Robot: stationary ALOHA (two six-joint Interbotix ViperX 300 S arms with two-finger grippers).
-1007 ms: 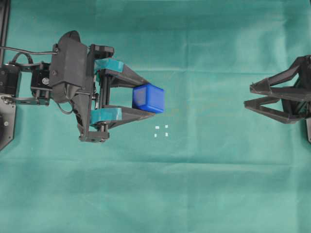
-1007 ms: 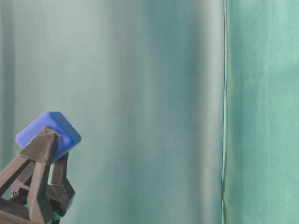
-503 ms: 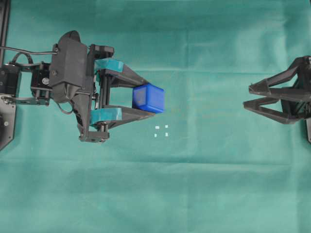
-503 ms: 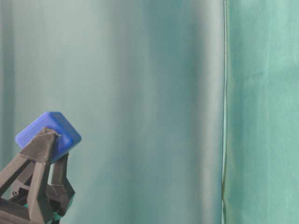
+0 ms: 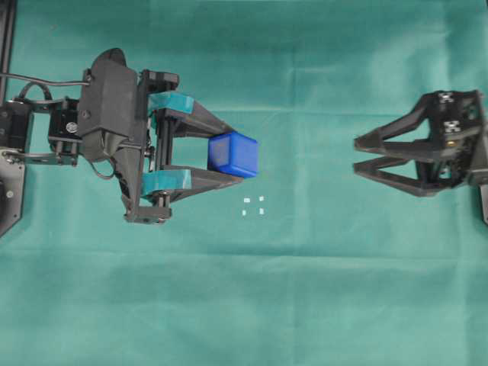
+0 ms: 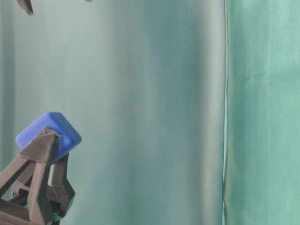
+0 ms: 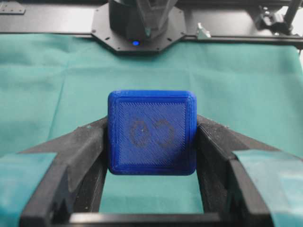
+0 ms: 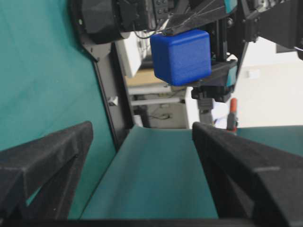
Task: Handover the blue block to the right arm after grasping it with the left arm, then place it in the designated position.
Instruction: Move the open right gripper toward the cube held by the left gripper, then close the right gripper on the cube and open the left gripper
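Observation:
The blue block's top (image 5: 229,154) (image 8: 205,54) and bottom side are free between my left gripper's fingers, and my right gripper will close on them.
The blue block (image 5: 236,153) hangs above the green cloth, and my left gripper (image 5: 239,158) with its teal-banded fingers is shut on it, one finger on each side. In the left wrist view the blue block (image 7: 151,132) fills the gap between the fingers of my left gripper (image 7: 151,126). My right gripper (image 5: 356,154) stands open well to the right, tips pointing at the block, nothing between them. From the right wrist view the blue block (image 8: 182,55) sits ahead of and above my open right gripper (image 8: 142,130). The designated position (image 5: 253,206) lies on the cloth just below the block.
Green cloth (image 5: 305,305) covers the table. The left arm's black body (image 5: 107,114) takes up the left side. A black frame rail (image 5: 7,38) runs along the left edge. In the table-level view a green curtain (image 6: 150,93) hangs behind the held block (image 6: 51,131).
My right gripper has moved left towards the block and its wrist now shows. The left gripper and the block have stayed where they were.

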